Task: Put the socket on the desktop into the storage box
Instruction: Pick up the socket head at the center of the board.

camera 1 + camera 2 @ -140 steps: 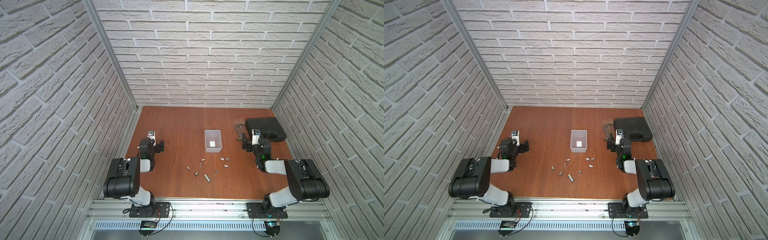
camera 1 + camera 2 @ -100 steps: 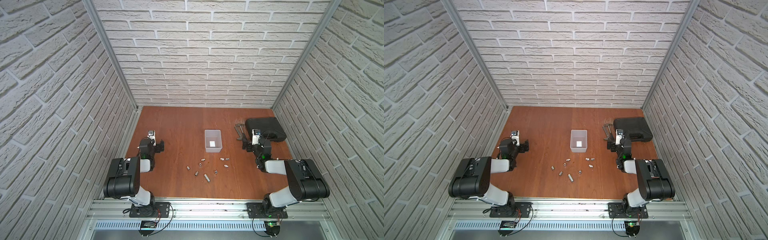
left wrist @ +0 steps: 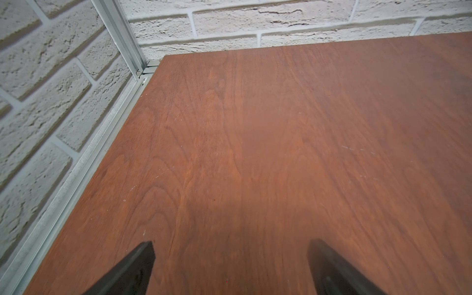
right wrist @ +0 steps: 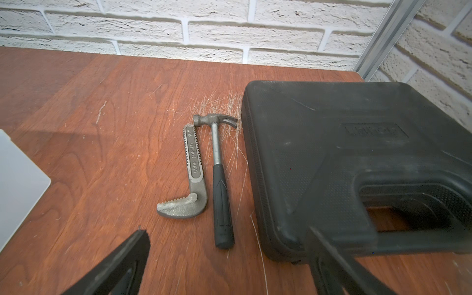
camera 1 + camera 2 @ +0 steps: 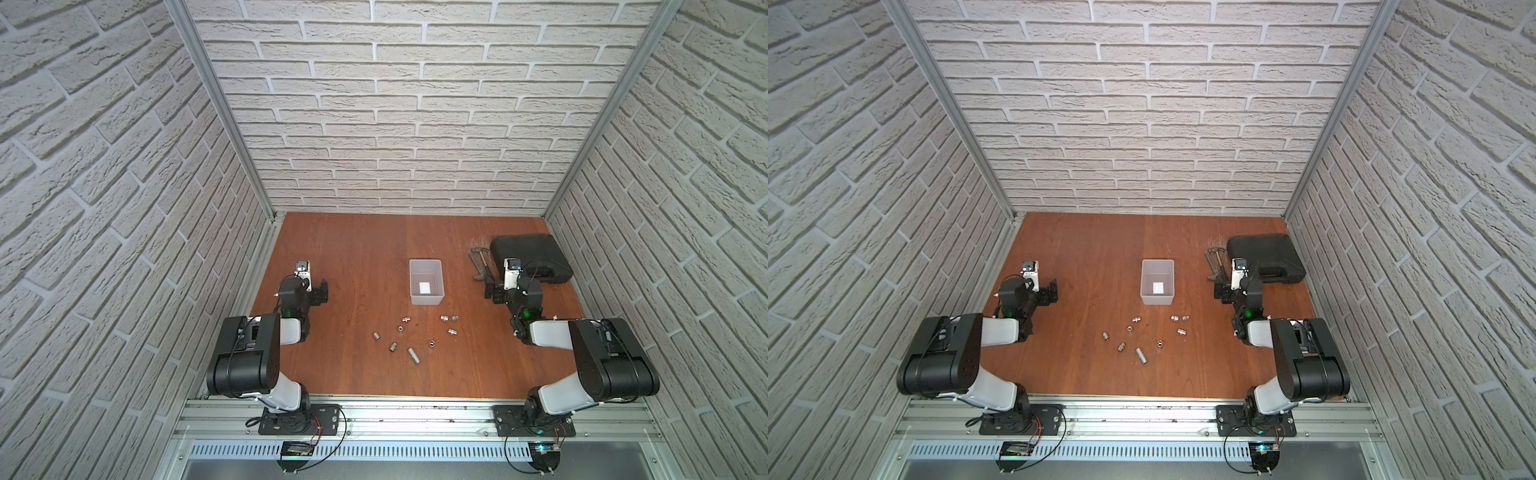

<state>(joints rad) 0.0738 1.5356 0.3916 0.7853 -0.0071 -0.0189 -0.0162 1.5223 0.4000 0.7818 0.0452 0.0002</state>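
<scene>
The socket just in front of the sockets lying side by side near the storage box will be gripped by my right gripper at the ends of the socket (image 5: 453,332).
Several small metal sockets lie scattered on the reddish-brown desktop (image 5: 365,249), just in front of the storage box; the longest socket (image 5: 414,355) (image 5: 1141,356) is nearest the front. The pale storage box (image 5: 427,300) (image 5: 1157,301) stands mid-table with a white square on its bottom. My left gripper (image 5: 322,291) (image 5: 1052,292) rests low at the left side, open, with bare wood between its fingers (image 3: 231,245). At the right my right gripper (image 5: 494,291) (image 5: 1223,293) is open too, pointing at the tools (image 4: 227,231). Neither holds anything.
A black plastic case (image 5: 530,257) (image 4: 344,153) with a moulded handle lies at the back right. Beside it are a small hammer (image 4: 219,163) and a toothed wrench jaw (image 4: 194,163). A corner of the storage box (image 4: 18,184) shows in the right wrist view. Brick walls enclose three sides.
</scene>
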